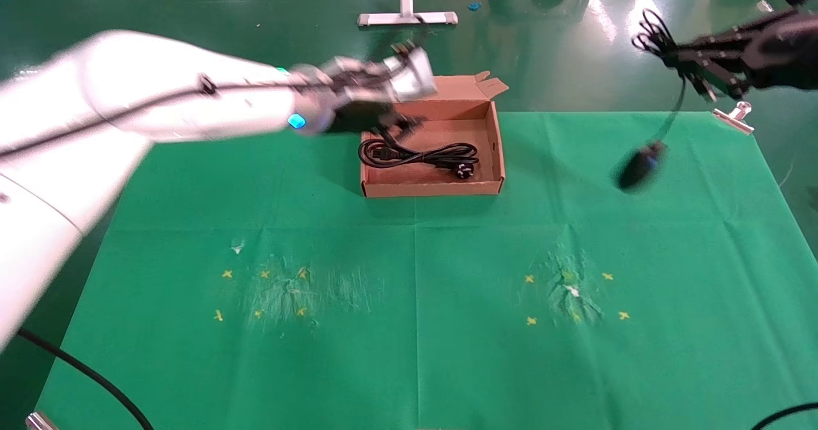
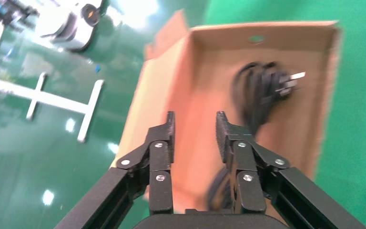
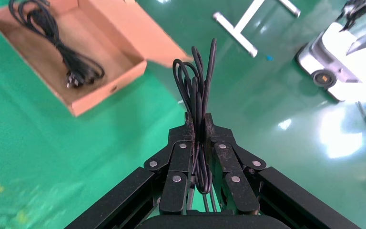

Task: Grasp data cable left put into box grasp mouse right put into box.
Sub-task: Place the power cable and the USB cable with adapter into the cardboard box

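Observation:
I should use my right gripper to set the mouse's bundled cord free between the power cord and the brown cardboard box's back side (image 1: 453, 130) (image 3: 104, 44).
The brown cardboard box (image 1: 495, 142) stands open at the back middle of the green cloth. Inside it lies the power cord (image 1: 418, 155), coiled, its plug (image 2: 274, 86) with silvery tips showing. My left gripper (image 1: 399, 123) hangs over the box's left end, open (image 2: 195, 129) and holding nothing. My right gripper (image 1: 677, 56) is raised at the far right, beyond the table's back edge, shut (image 3: 199, 125) on the bundled thin cord (image 3: 198, 71) of the mouse. The black mouse (image 1: 639, 165) dangles below on that cord, above the cloth and right of the box (image 3: 109, 43).
A metal clip (image 1: 735, 117) grips the cloth at the back right corner. Yellow cross marks (image 1: 607, 276) and scuffed patches dot the near cloth. A white stand base (image 1: 408, 16) and a white wheeled machine (image 3: 343, 57) sit on the floor behind.

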You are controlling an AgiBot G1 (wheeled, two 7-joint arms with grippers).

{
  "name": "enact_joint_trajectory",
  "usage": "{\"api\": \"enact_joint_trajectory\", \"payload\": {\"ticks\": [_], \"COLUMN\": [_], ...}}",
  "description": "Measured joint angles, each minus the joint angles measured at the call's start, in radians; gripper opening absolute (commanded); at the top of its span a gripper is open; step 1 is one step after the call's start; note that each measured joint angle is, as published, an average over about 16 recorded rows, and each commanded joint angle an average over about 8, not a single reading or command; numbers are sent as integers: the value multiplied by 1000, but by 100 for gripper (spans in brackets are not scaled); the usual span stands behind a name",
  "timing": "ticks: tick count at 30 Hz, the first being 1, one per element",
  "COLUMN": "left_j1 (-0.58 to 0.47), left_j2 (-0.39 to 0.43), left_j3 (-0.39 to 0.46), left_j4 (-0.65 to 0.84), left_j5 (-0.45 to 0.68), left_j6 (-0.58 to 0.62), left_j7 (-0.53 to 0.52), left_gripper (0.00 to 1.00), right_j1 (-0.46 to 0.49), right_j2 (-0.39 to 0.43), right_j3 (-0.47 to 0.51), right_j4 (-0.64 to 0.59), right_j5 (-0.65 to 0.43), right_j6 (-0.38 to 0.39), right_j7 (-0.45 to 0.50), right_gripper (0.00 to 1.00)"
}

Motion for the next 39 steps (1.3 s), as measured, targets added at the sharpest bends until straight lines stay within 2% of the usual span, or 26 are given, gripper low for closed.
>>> {"api": "enact_joint_trajectory", "payload": {"ticks": [10, 20, 26, 32, 34, 39], "left_j1": [-103, -119, -112, -106, -105, -102], "left_j2": [-97, -144, -161, -175, -179, -186], "left_j3": [26, 62, 72, 79, 81, 85], "left_j4": [89, 34, -17, -57, -68, -86], "left_j5": [55, 140, 167, 189, 195, 206], "left_j6": [20, 31, 33, 35, 35, 36], "left_j7": [-66, -173, -224, -265, -275, -293], "left_gripper": [100, 100, 100, 100, 100, 100], "right_j1": [39, 6, -46, -93, -106, -126], "right_j2": [-115, -244, -314, -373, -388, -413], "right_j3": [-3, -30, -71, -118, -131, -152], "right_j4": [-20, 67, 144, 160, 151, 115], "right_j5": [9, 16, -34, -127, -158, -216], "right_j6": [44, 60, 92, 168, 198, 258], "right_j7": [-24, 13, 79, 136, 145, 153], "right_gripper": [0, 0, 0, 0, 8, 68]}}
